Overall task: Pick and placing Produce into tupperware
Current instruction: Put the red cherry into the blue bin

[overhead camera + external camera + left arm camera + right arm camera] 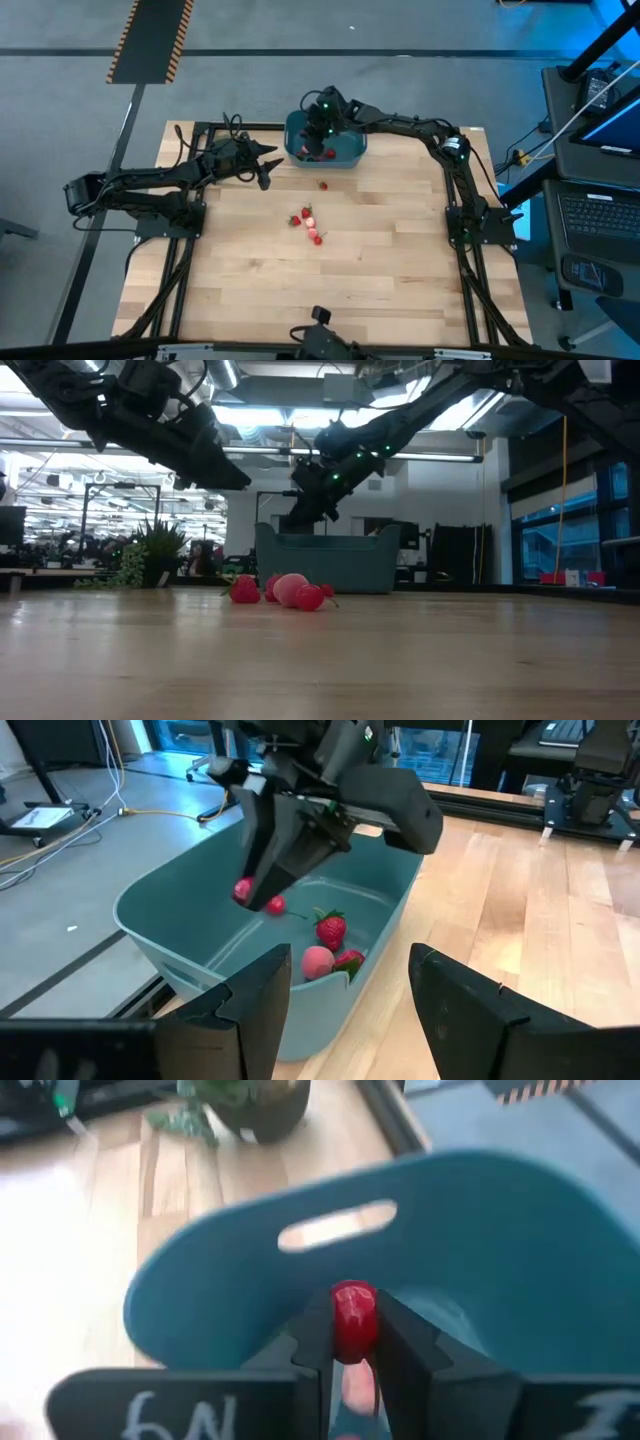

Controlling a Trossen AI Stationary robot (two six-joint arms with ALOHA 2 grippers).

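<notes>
Next, my right gripper drops the small red piece between the pink produce and the teal tupperware's slotted side (301, 146) (350, 1333).
The teal tupperware (345, 152) stands at the table's far edge, with a few pieces of produce (331, 931) lying on its floor. My right gripper (352, 1342) hangs over the tub's inside, tilted down, shut on a small red piece of produce (352, 1318). More red pieces (306, 217) lie on the wood near the table's middle, and one (322, 184) lies just in front of the tub. My left gripper (263, 170) hovers open to the left of the tub, fingers (262, 1000) pointing at its wall with nothing between them. My right gripper pinches the red piece (352, 1312) between its two fingertips, at their free ends. The fingers slant down into the tub from the table's right side. The piece (275, 904) hangs clear above the tub's floor, below the rim.
A potted green plant (250, 1100) stands on the table's far left corner beyond the tub. Black frame rails (455, 215) run along the table's left and right sides. Bare wood (380, 280) stretches across the near half.
</notes>
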